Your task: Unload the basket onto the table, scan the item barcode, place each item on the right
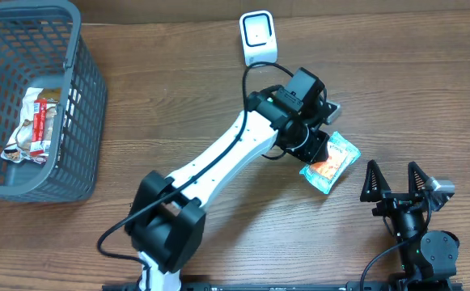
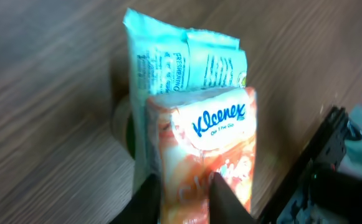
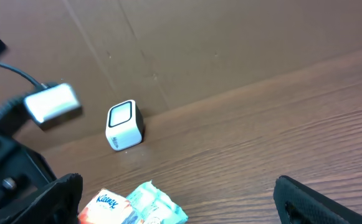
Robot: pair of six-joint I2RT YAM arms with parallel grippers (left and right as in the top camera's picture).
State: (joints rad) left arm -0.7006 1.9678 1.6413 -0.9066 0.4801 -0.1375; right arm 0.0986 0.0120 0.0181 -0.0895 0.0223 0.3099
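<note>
My left gripper caught the teal packet with the orange Kleenex pack; next I open, take only the Kleenex pack (image 1: pixel 328 166), then scan.
The item is an orange and white Kleenex tissue pack (image 1: pixel 330 164) held above a separate teal packet on the wooden table, right of centre. My left gripper (image 1: pixel 311 149) holds its near end. In the left wrist view the two dark fingers (image 2: pixel 227 199) press against both sides of the pack's (image 2: pixel 212 143) orange part, so the gripper (image 2: pixel 184 190) is shut on it. The white barcode scanner (image 1: pixel 257 36) stands at the back edge, some way behind the pack. My right gripper (image 1: pixel 395 182) rests open at the front right, and its view shows the pack (image 3: pixel 134 208) and the scanner (image 3: pixel 124 124) ahead.
A grey plastic basket (image 1: pixel 81 121) holding a snack packet (image 1: pixel 32 125) stands at the far left. The left arm (image 1: pixel 218 162) stretches diagonally across the table's middle. A brown cardboard wall (image 3: pixel 230 43) rises behind the scanner.
</note>
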